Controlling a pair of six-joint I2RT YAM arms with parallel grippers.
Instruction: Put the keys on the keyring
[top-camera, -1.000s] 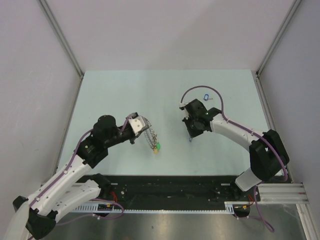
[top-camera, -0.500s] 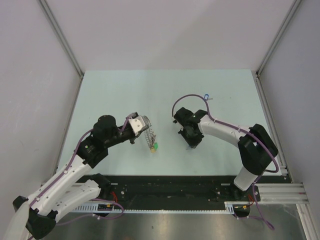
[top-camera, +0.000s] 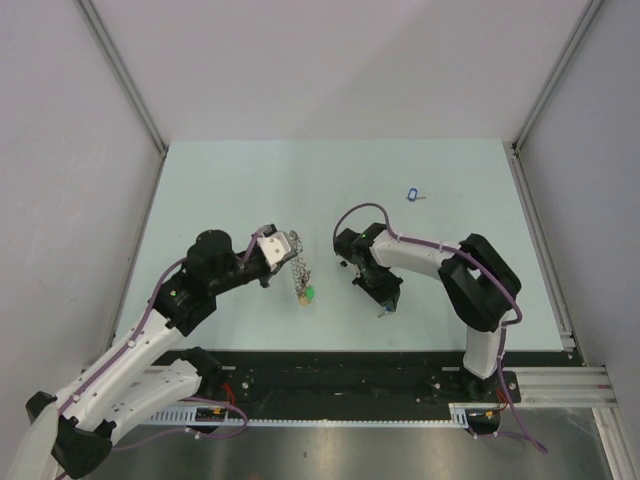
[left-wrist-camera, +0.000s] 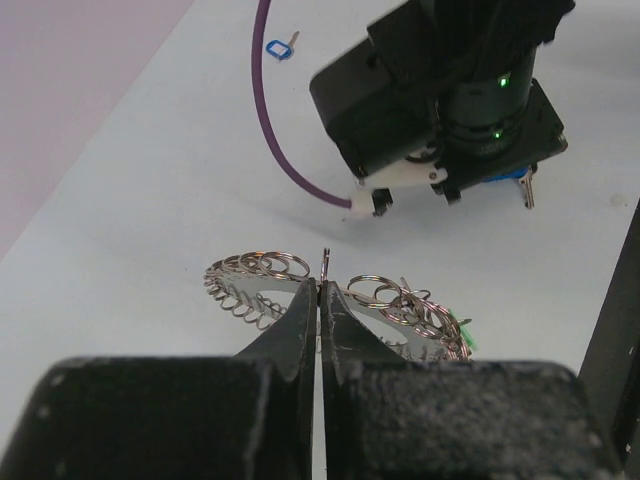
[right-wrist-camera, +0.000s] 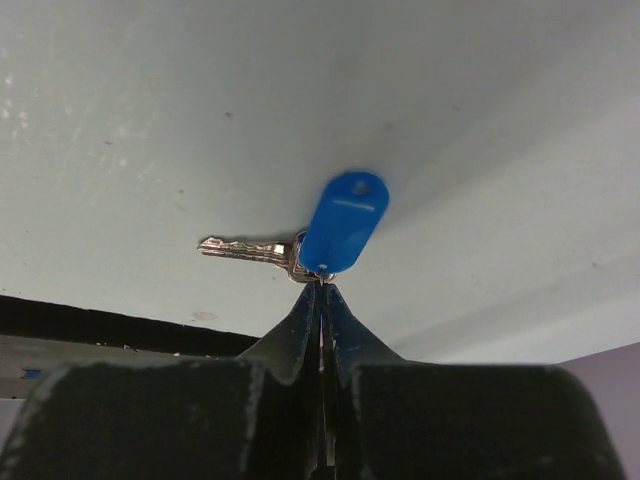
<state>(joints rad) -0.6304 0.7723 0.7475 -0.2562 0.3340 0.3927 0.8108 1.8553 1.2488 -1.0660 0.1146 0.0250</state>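
Observation:
The blue tag and the key's head crowd the small ring at the ends of my right gripper's fingers, so I will put them down and take the ring's free edge (right-wrist-camera: 327, 276).
My left gripper (top-camera: 288, 258) is shut on the rim of the keyring (top-camera: 300, 278), a silver ring fringed with small rings and a green tag (top-camera: 310, 293). In the left wrist view the closed gripper (left-wrist-camera: 322, 284) pinches the keyring (left-wrist-camera: 258, 276). My right gripper (top-camera: 384, 303) is shut on the small ring of a blue-tagged key (top-camera: 383, 312), to the right of the keyring. In the right wrist view the closed gripper (right-wrist-camera: 322, 286) holds the blue tag (right-wrist-camera: 343, 222) with the silver key (right-wrist-camera: 245, 249) pointing left. A second blue-tagged key (top-camera: 412, 194) lies at the far right on the table.
The pale green table (top-camera: 230, 190) has grey walls on three sides and a black rail (top-camera: 340, 370) along the near edge. The right arm's purple cable (left-wrist-camera: 275, 140) loops above the table between the two grippers.
My right arm has swung nearer, carrying the blue-tagged key towards the near edge of the table. The second blue key has not moved. The left gripper has held still.

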